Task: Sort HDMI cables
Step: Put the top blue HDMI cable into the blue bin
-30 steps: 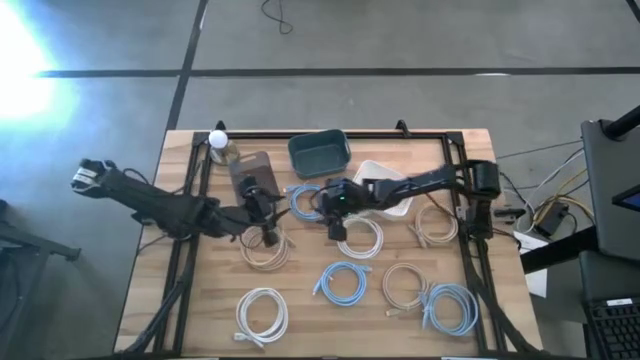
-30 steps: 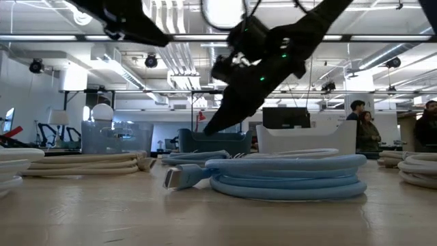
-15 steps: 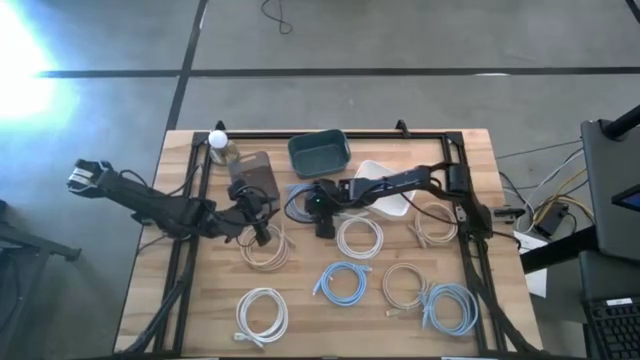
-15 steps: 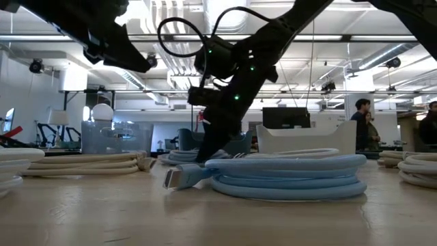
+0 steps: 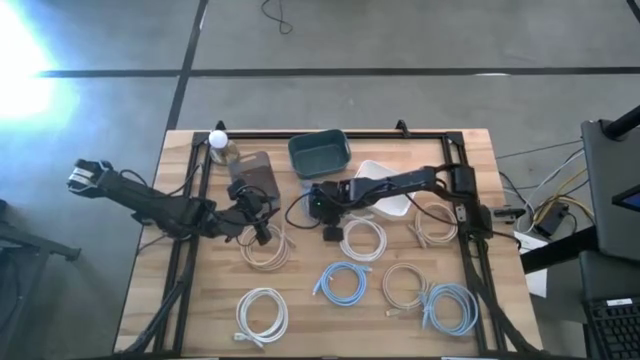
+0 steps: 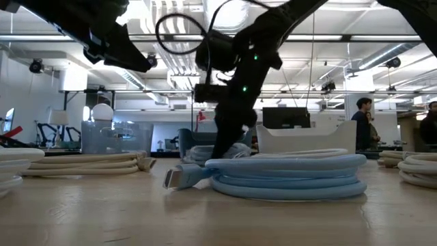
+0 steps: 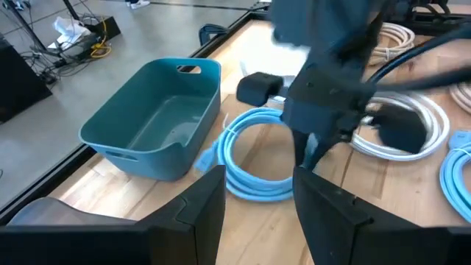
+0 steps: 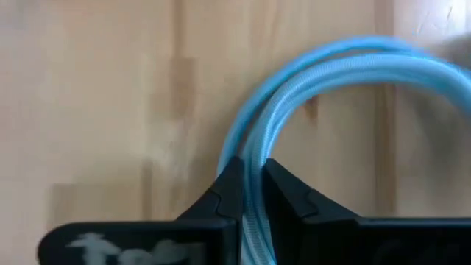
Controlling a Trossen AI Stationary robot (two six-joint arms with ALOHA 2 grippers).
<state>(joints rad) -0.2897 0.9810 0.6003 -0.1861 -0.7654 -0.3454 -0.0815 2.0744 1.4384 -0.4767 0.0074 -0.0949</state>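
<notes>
Next, my right gripper releases the light blue coil inside the teal bin (image 5: 316, 150) beside the white bin.
Several coiled HDMI cables lie flat on the wooden table (image 5: 200, 300). One light blue coil (image 5: 299, 207) is near the teal bin (image 5: 319, 152), and my right gripper (image 8: 250, 200) is shut on it, reaching in from the table's right. My left gripper (image 5: 262, 230) hovers open above a beige coil (image 5: 265, 250), just left of the blue one. Its fingers (image 7: 199, 213) stand apart with nothing between them. Its wrist view shows the blue coil (image 7: 250, 158) and my right gripper (image 7: 313, 151) on that coil's side. My right gripper pinches the coil's bundled strands (image 8: 252, 158) between its two fingers (image 8: 228, 188), at the ring's side nearer the table's front (image 7: 294, 173). The fingers come from above, pointing down, and straddle the strands. The coil is being lifted off the table (image 6: 205, 154).
A white bin (image 5: 385, 190) stands right of the teal bin. Other coils: white (image 5: 360, 238), light blue (image 5: 343, 282), beige (image 5: 403, 283), light blue (image 5: 450, 307), white (image 5: 262, 312), beige (image 5: 436, 222). A brown object (image 5: 255, 172) and a white-topped bottle (image 5: 218, 142) stand far left.
My right gripper has moved toward the table's left edge and come down onto the light blue coil beside the teal bin.
</notes>
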